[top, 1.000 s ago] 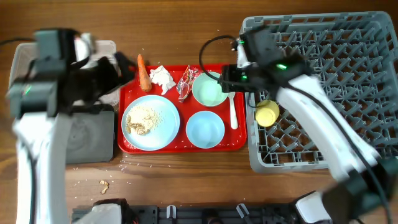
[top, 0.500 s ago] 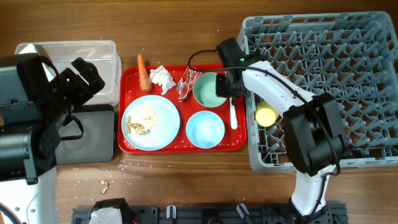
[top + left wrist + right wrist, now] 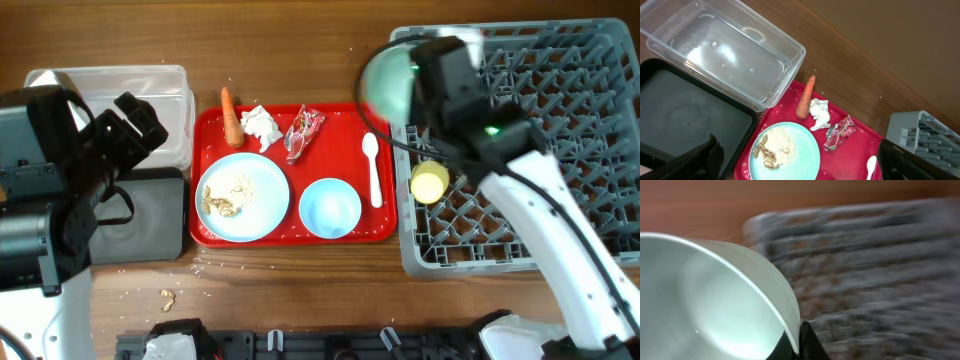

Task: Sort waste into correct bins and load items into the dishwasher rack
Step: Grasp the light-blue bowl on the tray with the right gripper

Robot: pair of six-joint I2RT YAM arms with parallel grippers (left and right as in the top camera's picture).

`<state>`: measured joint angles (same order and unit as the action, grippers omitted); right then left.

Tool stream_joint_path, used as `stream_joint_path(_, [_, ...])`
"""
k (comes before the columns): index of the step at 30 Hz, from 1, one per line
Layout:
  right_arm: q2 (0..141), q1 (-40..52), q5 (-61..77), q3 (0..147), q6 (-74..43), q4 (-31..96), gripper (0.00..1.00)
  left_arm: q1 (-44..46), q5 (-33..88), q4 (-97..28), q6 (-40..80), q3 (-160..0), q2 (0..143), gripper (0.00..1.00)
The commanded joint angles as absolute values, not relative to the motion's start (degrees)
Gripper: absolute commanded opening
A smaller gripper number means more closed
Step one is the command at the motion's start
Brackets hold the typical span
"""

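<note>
The robot's right gripper will set the pale green bowl down among the grey rack's wires, diagonally beyond the yellow cup (image 3: pixel 491 106). The bowl is now over the rack's edge.
My right gripper (image 3: pixel 413 82) is shut on the rim of a pale green bowl (image 3: pixel 388 84) and holds it in the air over the left edge of the grey dishwasher rack (image 3: pixel 560 120). In the right wrist view the bowl (image 3: pixel 715 305) fills the left side, with two dark fingers (image 3: pixel 809 344) pinching its rim. A yellow cup (image 3: pixel 430 182) lies in the rack. The red tray (image 3: pixel 345 120) carries a plate (image 3: pixel 262 205) with crumbs (image 3: pixel 228 192), a second bowl (image 3: pixel 330 208), a white spoon (image 3: pixel 372 165), a carrot (image 3: pixel 230 115), a tissue (image 3: pixel 261 125) and a wrapper (image 3: pixel 303 133). My left gripper (image 3: pixel 799 150) hangs open high above the left side of the table.
A clear tub (image 3: pixel 170 90) and a black tray (image 3: pixel 150 215) sit left of the red tray. The left wrist view shows both, the tub (image 3: pixel 725 55) and the black tray (image 3: pixel 685 120). Loose crumbs (image 3: pixel 167 298) lie on the table near the front edge.
My right gripper closed on the green bowl on the red tray and lifted it up and right toward the rack. The left arm drew back to the left, then held still.
</note>
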<state>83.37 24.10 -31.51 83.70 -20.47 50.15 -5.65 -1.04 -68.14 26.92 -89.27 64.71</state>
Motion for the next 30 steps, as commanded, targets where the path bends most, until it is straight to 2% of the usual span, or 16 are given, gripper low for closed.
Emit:
stream_joint_path(1, [84.27, 18.04, -57.58, 83.94, -19.55, 52.38, 0.04, -5.96, -1.83, -68.01, 27.46, -89.62, 64.88, 1.0])
stream_joint_path(6, [89.43, 8.14, -60.2, 83.53, -19.59, 51.46, 0.04, -5.96, -1.83, -68.01, 27.46, -89.65, 64.88, 1.0])
stream_joint_path(10, [96.18, 5.78, -60.18, 83.53, -19.46, 50.52, 0.04, -5.96, -1.83, -68.01, 27.46, -89.65, 64.88, 1.0])
stream_joint_path(13, [103.63, 5.76, -61.14, 83.53, -15.64, 49.3, 0.04, -5.96, -1.83, -68.01, 27.46, -89.65, 64.88, 1.0])
stream_joint_path(18, [112.31, 5.96, -64.75, 83.53, -15.62, 48.93, 0.04, -5.96, -1.83, -68.01, 27.46, -89.65, 64.88, 1.0])
stream_joint_path(29, [112.62, 15.59, -62.35, 83.55, -15.05, 51.79, 0.04, -5.96, -1.83, -68.01, 27.46, -89.62, 64.88, 1.0])
stream_joint_path(30, [112.49, 16.14, -62.35, 83.57, -15.05, 52.29, 0.19, -5.96, -1.83, -68.01, 27.46, -89.62, 64.88, 1.0])
